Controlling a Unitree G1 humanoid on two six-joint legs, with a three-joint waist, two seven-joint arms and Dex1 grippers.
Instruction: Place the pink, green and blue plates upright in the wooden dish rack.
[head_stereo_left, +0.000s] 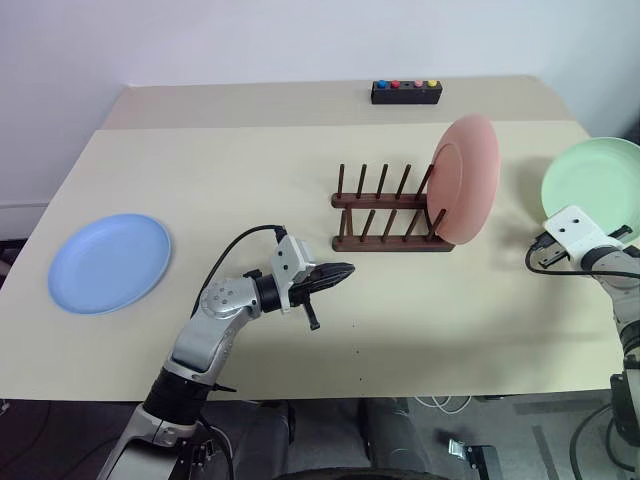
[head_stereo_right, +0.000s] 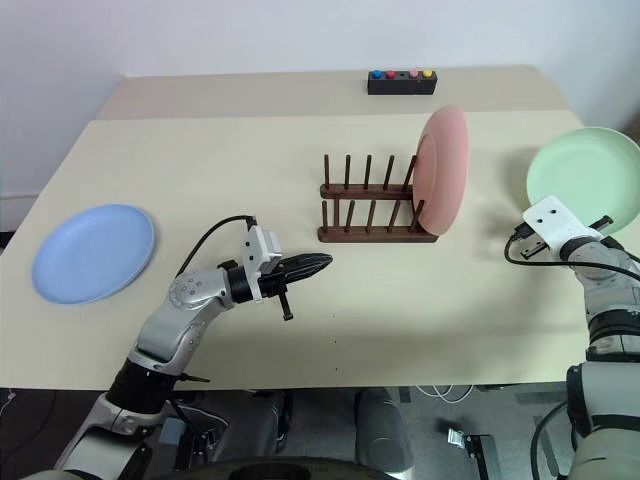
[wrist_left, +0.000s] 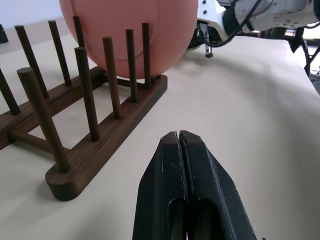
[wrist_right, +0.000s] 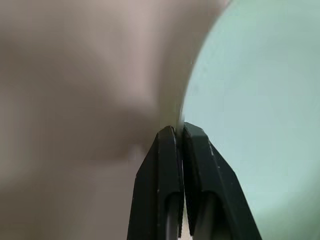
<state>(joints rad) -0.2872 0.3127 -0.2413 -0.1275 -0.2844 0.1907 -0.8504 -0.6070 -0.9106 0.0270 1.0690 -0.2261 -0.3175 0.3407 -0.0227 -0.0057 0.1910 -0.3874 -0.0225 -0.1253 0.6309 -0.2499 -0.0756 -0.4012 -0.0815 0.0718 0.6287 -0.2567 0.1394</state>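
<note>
I should release the green plate upright in the rack slot (head_stereo_left: 409, 234) beside the pink plate with my right gripper.
The pink plate (head_stereo_left: 465, 180) stands upright in the right end slot of the wooden dish rack (head_stereo_left: 385, 215). On the table at the far left lies the blue plate (head_stereo_left: 110, 262), flat. At the right edge, the green plate (head_stereo_left: 595, 185) is tilted, and my right gripper (wrist_right: 177, 131) is shut on its near rim (wrist_right: 240, 100). My left gripper (head_stereo_left: 345, 270) is shut and empty. It hovers level just in front of the rack's left end, pointing toward the right.
A small black box with coloured buttons (head_stereo_left: 406, 92) sits at the back of the beige table (head_stereo_left: 250, 170). Several rack slots to the left of the pink plate hold nothing. The table's right edge runs close by the green plate.
</note>
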